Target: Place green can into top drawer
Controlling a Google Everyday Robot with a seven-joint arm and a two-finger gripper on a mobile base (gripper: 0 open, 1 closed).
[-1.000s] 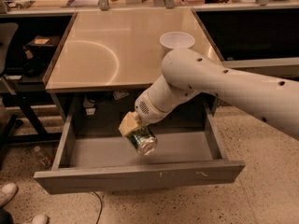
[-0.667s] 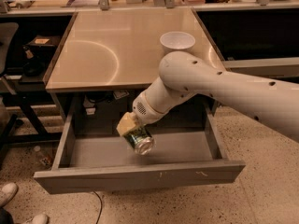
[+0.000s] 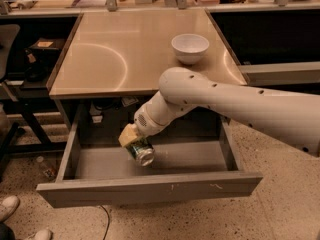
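Observation:
Next, my gripper releases the green can on the bottom of the drawer just behind the grey front panel (image 3: 144,160). The can now hangs just above the drawer floor.
The top drawer (image 3: 150,189) is pulled wide open below the table, its grey front panel with small pale scuffs facing the camera. My gripper (image 3: 131,138) reaches down from the white arm into the drawer's space, left of centre. It is shut on the green can (image 3: 140,151), which tilts with a shiny silver end pointing down and to the right. The can hangs just above the drawer floor; I cannot tell whether it touches.
A white bowl (image 3: 190,48) stands on the beige table top (image 3: 110,64) at the back right. A plastic bottle (image 3: 45,167) lies on the floor left of the drawer. Shoes (image 3: 10,209) show at the bottom left. Dark shelving flanks both sides.
The arm and the held can have shifted slightly to the left and a little down inside the open drawer. The drawer and bowl have not moved.

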